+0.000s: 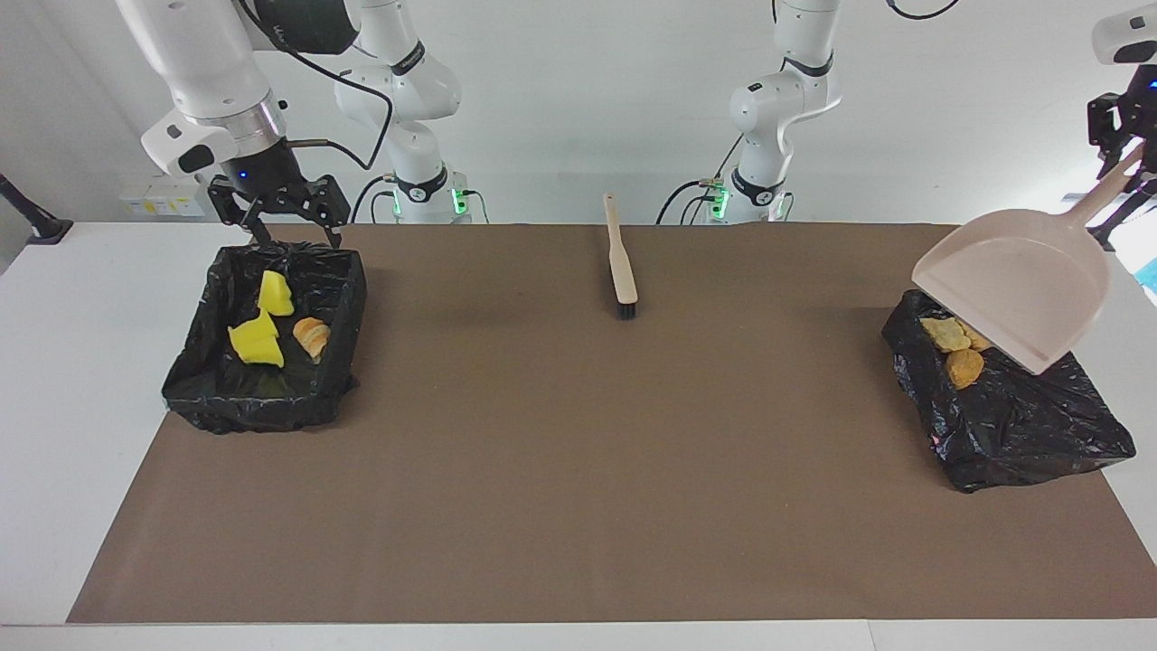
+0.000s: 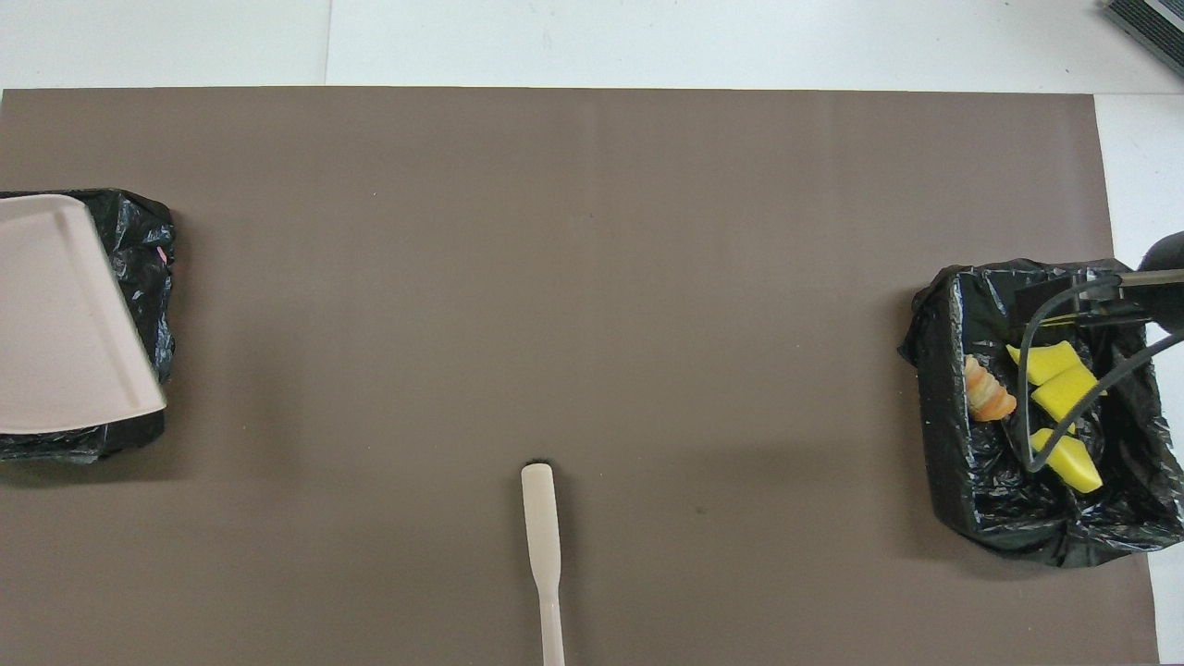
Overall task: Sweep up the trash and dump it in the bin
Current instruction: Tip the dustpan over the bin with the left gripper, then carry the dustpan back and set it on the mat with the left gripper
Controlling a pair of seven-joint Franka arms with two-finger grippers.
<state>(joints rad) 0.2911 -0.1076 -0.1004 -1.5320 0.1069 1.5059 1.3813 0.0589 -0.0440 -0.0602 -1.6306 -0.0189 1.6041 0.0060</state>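
The robot's left gripper needs to release the beige dustpan on the brown mat [image 2: 523,277] between the bins, beyond the bristles of the brush.
My left gripper [image 1: 1126,170] is shut on the handle of the beige dustpan [image 1: 1017,280], holding it up and tilted over the black-lined bin [image 1: 1030,434] at the left arm's end of the table. Tan trash lumps [image 1: 964,366] lie in that bin under the pan's lip. In the overhead view the dustpan [image 2: 65,324] covers most of this bin [image 2: 143,240]. My right gripper [image 1: 289,235] hangs open over the robot-side rim of the other bin [image 1: 253,411], which holds yellow wedges [image 1: 258,342] and a bread-like lump [image 1: 313,336].
A wooden-handled brush [image 1: 621,262] lies on the brown mat [image 1: 578,470] midway between the two bins, close to the robots, its bristles pointing away from them. In the overhead view the brush [image 2: 541,527] shows near the bottom edge.
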